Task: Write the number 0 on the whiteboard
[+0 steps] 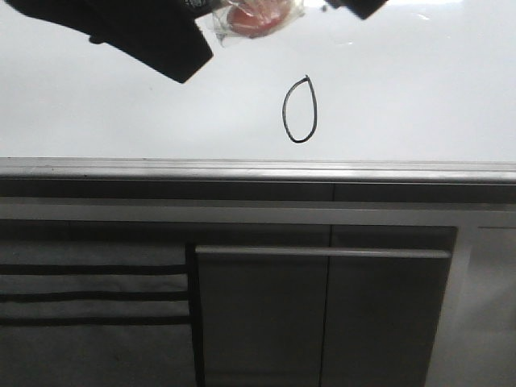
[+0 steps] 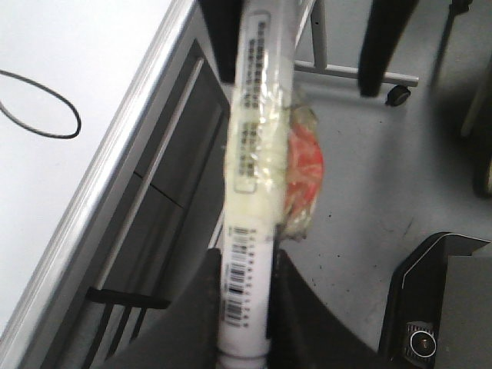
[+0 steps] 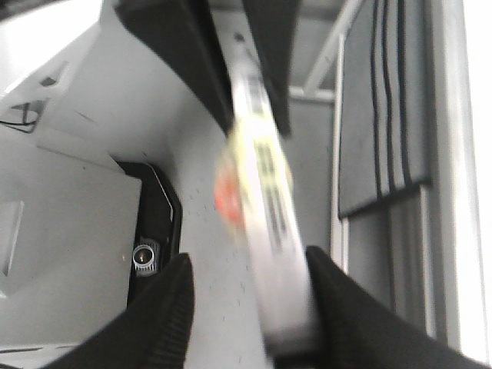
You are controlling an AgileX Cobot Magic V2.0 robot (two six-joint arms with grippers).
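Observation:
Next, my left gripper releases the marker on the bare whiteboard (image 1: 118, 84) below my left arm, behind the whiteboard's metal edge.
The number 0 (image 1: 299, 110) is a black outline oval on the glossy whiteboard (image 1: 419, 97); part of it also shows in the left wrist view (image 2: 34, 108). My left gripper (image 1: 189, 32) is at the top left, shut on a white marker (image 2: 247, 254) with barcode labels and a taped orange-red lump (image 2: 304, 165). The marker (image 1: 254, 16) is off the board surface. In the right wrist view my right gripper (image 3: 247, 261) is open around the blurred far end of the marker (image 3: 269, 215), which lies near one finger. In the front view only a corner of the right gripper (image 1: 359, 6) shows.
A grey metal edge strip (image 1: 258, 169) borders the whiteboard. Below it are dark grey cabinet panels (image 1: 322, 322) with a bar handle (image 1: 322, 252). The wrist views show grey floor, a caster wheel (image 2: 397, 95) and a black base unit (image 2: 438, 307).

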